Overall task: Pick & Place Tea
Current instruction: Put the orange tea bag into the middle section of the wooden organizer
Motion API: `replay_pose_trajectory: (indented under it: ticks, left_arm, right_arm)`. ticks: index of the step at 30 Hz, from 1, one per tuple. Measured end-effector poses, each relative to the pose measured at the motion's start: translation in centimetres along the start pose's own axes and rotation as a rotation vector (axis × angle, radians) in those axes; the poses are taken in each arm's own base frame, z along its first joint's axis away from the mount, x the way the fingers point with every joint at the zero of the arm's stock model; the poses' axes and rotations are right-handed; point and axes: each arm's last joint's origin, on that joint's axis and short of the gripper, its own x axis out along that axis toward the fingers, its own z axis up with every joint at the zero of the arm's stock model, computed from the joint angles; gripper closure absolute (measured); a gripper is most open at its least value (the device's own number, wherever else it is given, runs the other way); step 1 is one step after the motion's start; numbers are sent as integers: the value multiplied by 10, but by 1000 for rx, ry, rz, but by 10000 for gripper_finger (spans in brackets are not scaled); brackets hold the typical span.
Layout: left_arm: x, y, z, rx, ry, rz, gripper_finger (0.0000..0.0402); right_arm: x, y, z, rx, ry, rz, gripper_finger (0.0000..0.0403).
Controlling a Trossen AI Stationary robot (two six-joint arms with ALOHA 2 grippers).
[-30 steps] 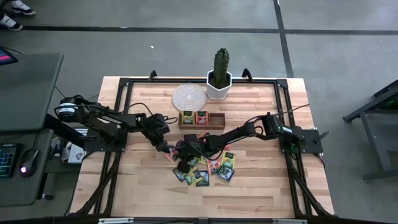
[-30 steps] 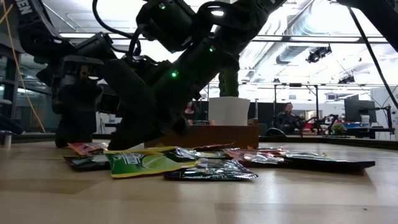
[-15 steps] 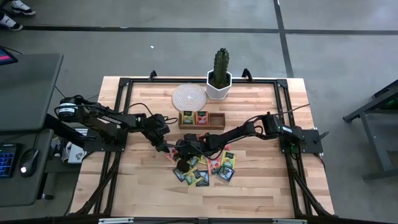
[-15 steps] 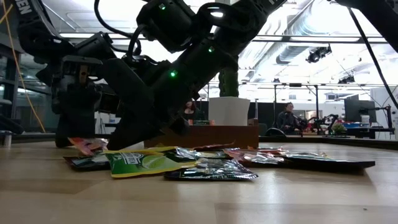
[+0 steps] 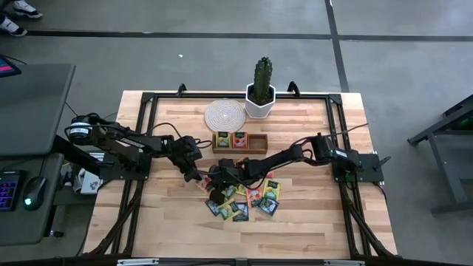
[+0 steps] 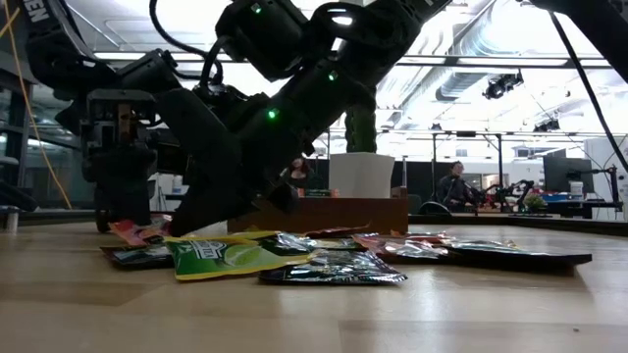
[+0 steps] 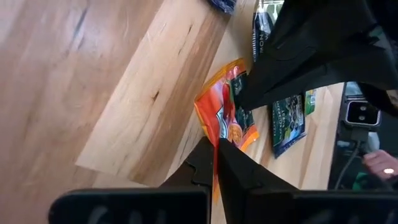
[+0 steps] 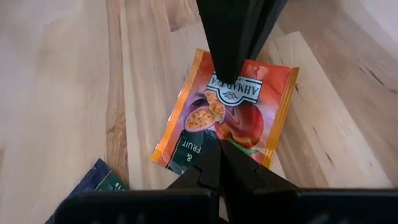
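Observation:
I should have my left gripper lift the orange-red packet, which is pinched between my left gripper's shut fingers, before my right gripper takes the packet's free edge (image 8: 168, 162).
An orange-red tea packet (image 8: 230, 112) lies on the wooden table, left of a loose heap of tea packets (image 5: 247, 201). My left gripper (image 7: 216, 155) comes at it from the table's left and is shut on one edge. My right gripper (image 8: 219, 152) reaches in from the right with shut fingers on the packet's opposite end. In the high view the two grippers meet at the packet (image 5: 200, 185), near the table's middle. The low view shows this packet (image 6: 132, 232) at the heap's left end, under the left gripper (image 6: 123, 211). My left gripper pinches the packet's edge (image 7: 219, 138) between its two fingers, slanting down from the table's left. The packet lies mostly flat on the table, with that edge slightly raised. My right gripper rests its shut fingertips on the packet's printed face near the opposite edge (image 8: 211, 134), slanting down from the table's right; the packet stays on the wood beneath them.
A brown three-compartment tray (image 5: 240, 140) stands behind the grippers with packets in two compartments. Farther back are a round woven coaster (image 5: 225, 114) and a potted cactus (image 5: 260, 96). A black frame (image 5: 140, 148) borders the table. Bare wood lies toward the near edge.
My left gripper has shut on the orange-red packet's edge, rolling slightly at the wrist while staying in place. That end of the packet has come up a little off the table. My right gripper has kept still on the packet.

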Motion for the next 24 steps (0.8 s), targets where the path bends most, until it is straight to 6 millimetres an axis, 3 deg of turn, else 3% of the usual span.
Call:
replay_pose_trajectory:
  ticks: [11, 17, 24]
  left_arm:
    - [-11, -5, 0, 134, -63, 29, 401]
    - [-36, -20, -1, 239, -191, 29, 401]
    - [-74, -36, -9, 358, -497, 40, 402]
  right_arm:
    - [-48, 23, 37, 48, -145, -29, 402]
    - [-78, 26, 54, 95, -169, -54, 403]
    - [-108, 13, 77, 205, -201, -72, 402]
